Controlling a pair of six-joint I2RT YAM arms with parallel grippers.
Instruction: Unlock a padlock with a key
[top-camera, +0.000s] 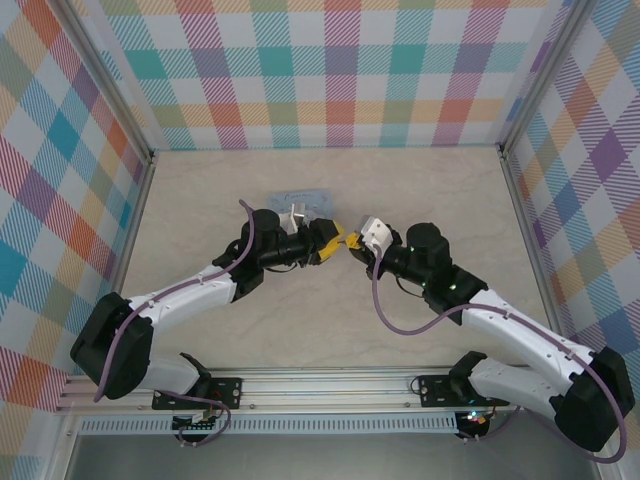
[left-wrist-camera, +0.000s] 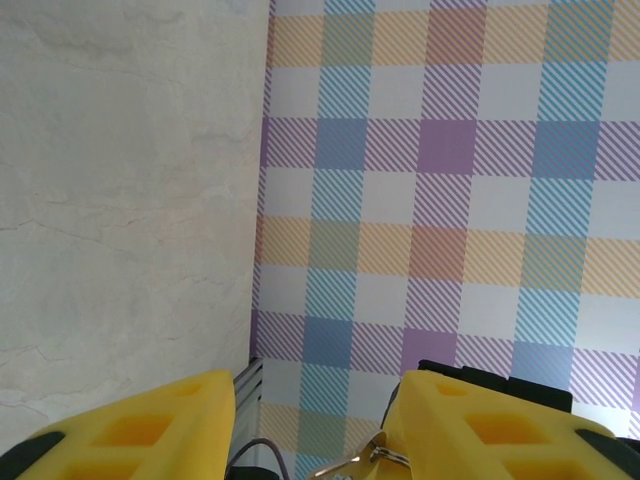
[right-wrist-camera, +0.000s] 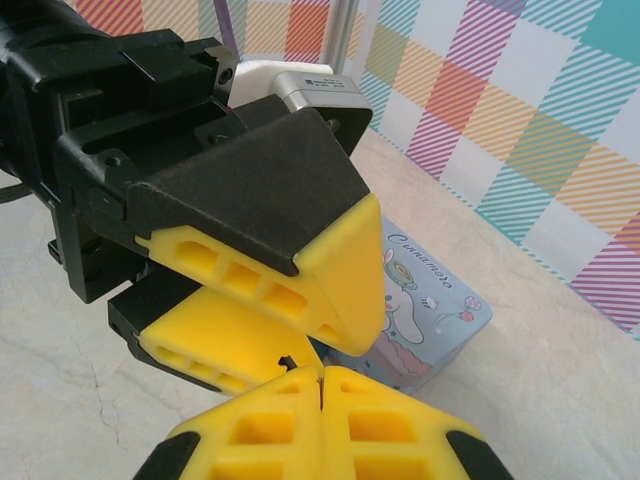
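Observation:
Only a short tip of the key pokes crooked from my right gripper, so my left gripper will hold the key while my right gripper retakes its ring end (left-wrist-camera: 378, 442).
My two grippers meet tip to tip above the middle of the table. My right gripper (right-wrist-camera: 322, 380) has its yellow pads pressed together, and a tiny dark metal piece, the key (right-wrist-camera: 287, 361), pokes out at their tip. It points into the gap between the left gripper's yellow fingers (right-wrist-camera: 330, 270). My left gripper (left-wrist-camera: 315, 400) has its fingers apart, with a small silvery metal loop (left-wrist-camera: 372, 458) against the right one. The padlock is hidden, and I cannot tell whether the left fingers clamp anything deeper in. From above, the left gripper (top-camera: 336, 240) and right gripper (top-camera: 353, 245) touch noses.
A pale blue cartoon tin (right-wrist-camera: 430, 300) lies flat on the table just behind the grippers, seen from above as the tin (top-camera: 300, 197). Plaid walls close in the back and both sides. A purple cable (top-camera: 400, 320) loops along each arm.

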